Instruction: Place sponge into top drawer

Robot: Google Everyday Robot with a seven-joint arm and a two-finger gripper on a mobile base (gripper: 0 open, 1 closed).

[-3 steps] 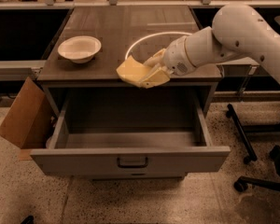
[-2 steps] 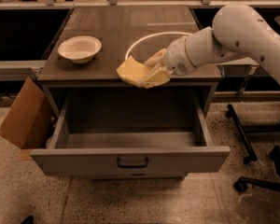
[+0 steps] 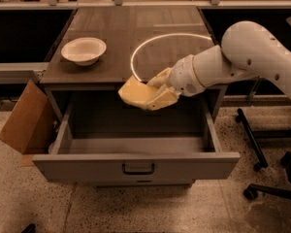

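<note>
My gripper should set the pale yellow sponge down and let go of it on the middle of the top drawer's bottom (image 3: pixel 142 126), just behind the dark handle. The sponge is still high above that spot.
My gripper (image 3: pixel 153 92) is shut on the pale yellow sponge (image 3: pixel 134 92) and holds it in the air in front of the tabletop's front edge, high over the middle of the open top drawer (image 3: pixel 136 165). The sponge sticks out to the left of the fingers (image 3: pixel 161 98). The drawer is wide, grey and pulled fully out, with a small dark handle (image 3: pixel 138 169) in the middle of its front panel. Its inside shows nothing in it.
A white round bowl (image 3: pixel 84 50) sits on the dark tabletop (image 3: pixel 136 28) at the left. A white curved line is marked on the tabletop. A brown cardboard box (image 3: pixel 24 118) leans left of the drawer. Office chair bases (image 3: pixel 266 154) stand at the right.
My gripper has moved a little forward and down with the sponge, from over the tabletop edge to high over the drawer's middle.
</note>
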